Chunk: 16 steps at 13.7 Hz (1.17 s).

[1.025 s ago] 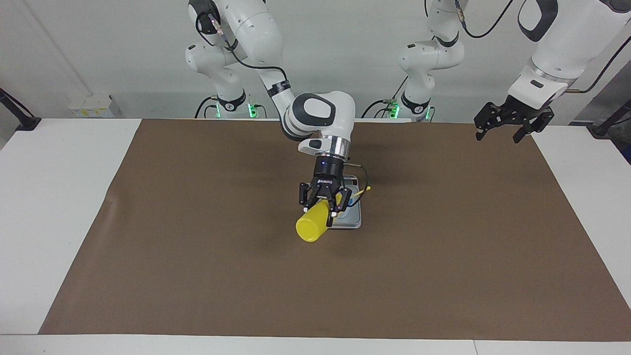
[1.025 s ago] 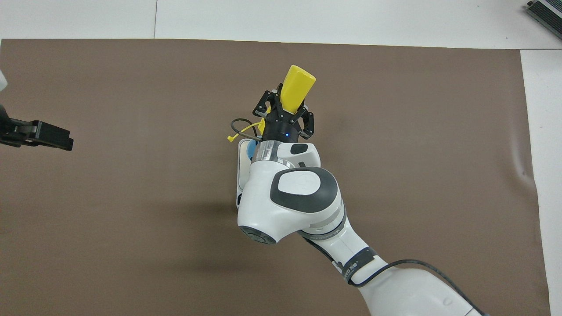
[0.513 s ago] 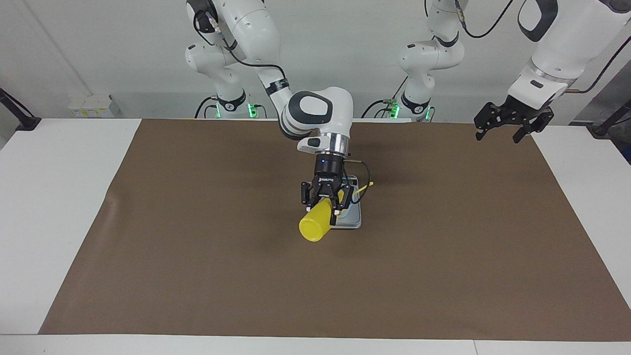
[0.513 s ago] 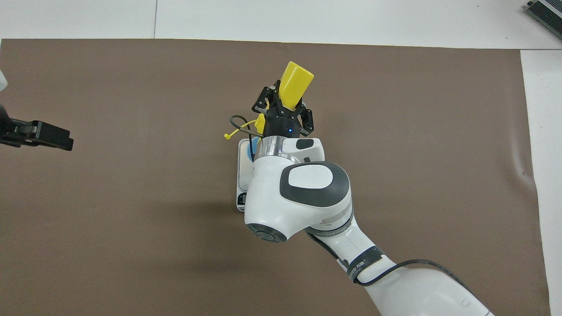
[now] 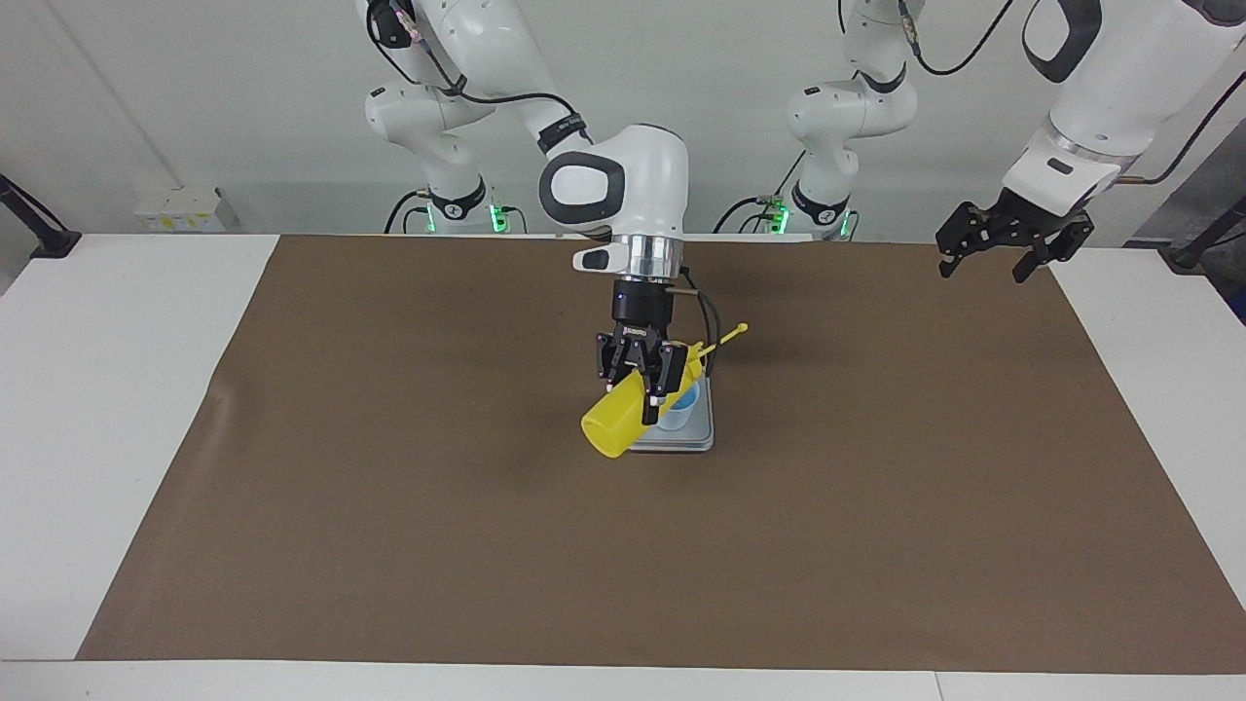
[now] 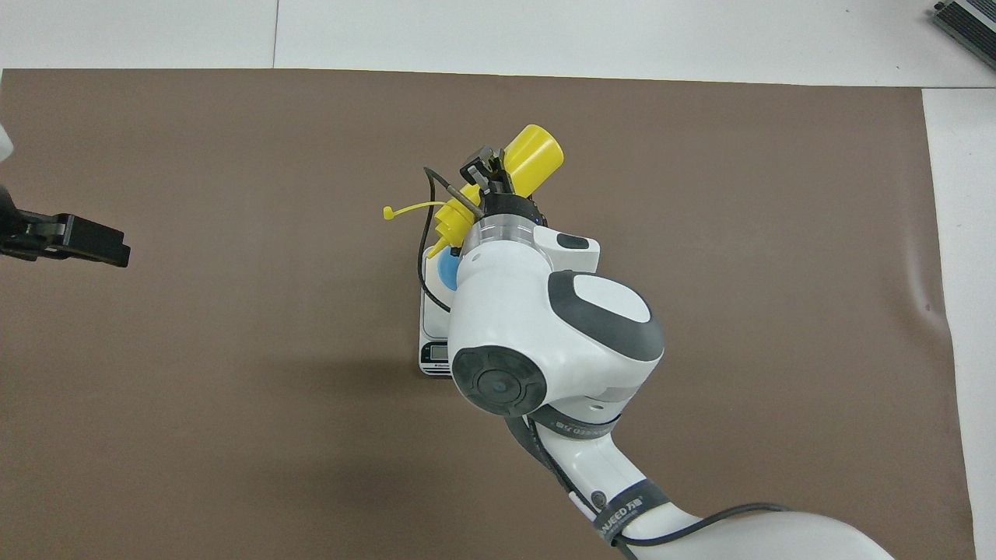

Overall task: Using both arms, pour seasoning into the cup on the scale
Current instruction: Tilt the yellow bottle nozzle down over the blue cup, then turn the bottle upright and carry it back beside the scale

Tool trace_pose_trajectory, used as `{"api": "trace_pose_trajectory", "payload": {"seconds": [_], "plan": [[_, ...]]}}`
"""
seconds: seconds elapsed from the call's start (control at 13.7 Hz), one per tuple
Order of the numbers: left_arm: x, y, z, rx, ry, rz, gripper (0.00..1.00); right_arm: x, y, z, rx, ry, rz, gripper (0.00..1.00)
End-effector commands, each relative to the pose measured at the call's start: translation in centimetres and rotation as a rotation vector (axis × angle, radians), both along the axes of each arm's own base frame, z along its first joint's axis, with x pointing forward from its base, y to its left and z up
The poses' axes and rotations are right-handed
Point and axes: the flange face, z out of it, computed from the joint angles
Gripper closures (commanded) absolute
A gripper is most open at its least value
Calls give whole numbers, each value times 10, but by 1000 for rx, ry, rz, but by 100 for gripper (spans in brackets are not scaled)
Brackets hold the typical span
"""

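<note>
The robot's right gripper needs to set the yellow seasoning bottle down on the brown mat midway (image 6: 710, 295) between the scale and the mat's creased edge. The bottle is now tilted above the scale.
My right gripper (image 5: 642, 392) is shut on the yellow seasoning bottle (image 5: 615, 425) and holds it tilted above the scale (image 5: 697, 441). The bottle's base points away from the robots and its nozzle (image 6: 450, 221) is over the pale blue cup (image 5: 678, 408). The tethered cap (image 6: 388, 212) sticks out sideways. The cup stands on the scale's plate and shows in the overhead view (image 6: 445, 272) next to my wrist. The scale's display (image 6: 436, 354) is at its end nearer the robots. My left gripper (image 5: 1012, 245) waits open in the air over the mat's corner.
A brown mat (image 5: 389, 506) covers most of the white table (image 5: 97, 409). My right arm's wrist hides part of the scale in the overhead view. A dark object (image 6: 969, 23) lies at the table's corner farthest from the robots.
My right wrist has risen and turned. The bottle has swung with it, so its nozzle now hangs over the cup, which now shows in the facing view. The left arm has not moved.
</note>
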Motion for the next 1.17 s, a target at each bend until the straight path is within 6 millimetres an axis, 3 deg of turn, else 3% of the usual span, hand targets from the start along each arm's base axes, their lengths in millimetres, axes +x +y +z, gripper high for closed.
{"api": "trace_pose_trajectory", "payload": {"seconds": [0.0, 0.37, 0.73, 1.1], "plan": [[-4, 2, 0, 4, -5, 13, 0, 6, -19, 25, 149, 90, -71, 100], [-4, 2, 0, 5, -5, 12, 0, 35, -77, 22, 527, 364, -317, 100], [-4, 1, 0, 5, -5, 12, 0, 55, -171, 1, 719, 575, -566, 100], [-4, 3, 0, 4, -5, 9, 0, 39, -286, -49, 974, 784, -463, 100]]}}
